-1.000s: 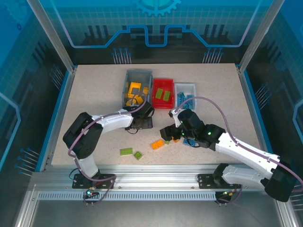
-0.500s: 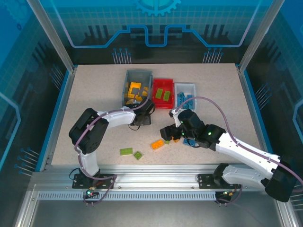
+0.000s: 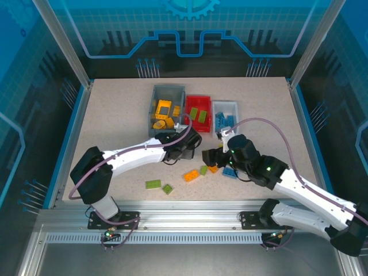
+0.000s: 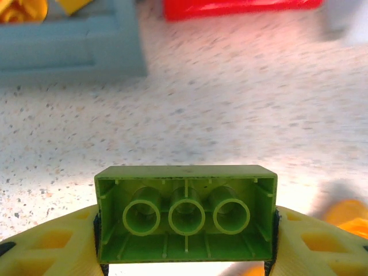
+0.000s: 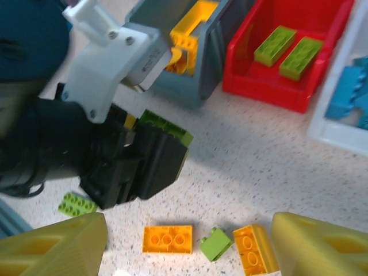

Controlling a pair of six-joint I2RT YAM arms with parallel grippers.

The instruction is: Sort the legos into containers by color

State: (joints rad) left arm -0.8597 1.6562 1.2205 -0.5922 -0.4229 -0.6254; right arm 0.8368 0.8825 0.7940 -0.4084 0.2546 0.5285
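The lime green lego will leave my left gripper in the red bin, between the two green legos and the bin's front side [image 3: 200, 123]. The lime lego is now just in front of that bin.
My left gripper [image 4: 186, 221] is shut on a lime green lego [image 4: 186, 213], its hollow underside facing the camera. In the top view the left gripper [image 3: 192, 142] hangs just in front of the red bin [image 3: 198, 122]. The right wrist view shows that held green lego [image 5: 168, 127] in the black jaws. My right gripper [image 5: 190, 225] is open above loose legos: an orange one [image 5: 167, 239], a small green one [image 5: 215, 243] and another orange one [image 5: 255, 248]. The right gripper [image 3: 215, 158] sits in front of the white bin [image 3: 225, 104].
The gray bin [image 3: 156, 98] holds yellow and orange legos, the red bin two green ones [image 5: 287, 46], the white bin blue ones [image 5: 351, 98]. Two green legos [image 3: 153, 184] [image 3: 167, 188] lie near the front edge. A blue lego [image 3: 230, 172] lies by the right arm.
The left gripper has shut on the green lego and carried it right, from in front of the gray bin to in front of the red bin. The right gripper shifted slightly right.
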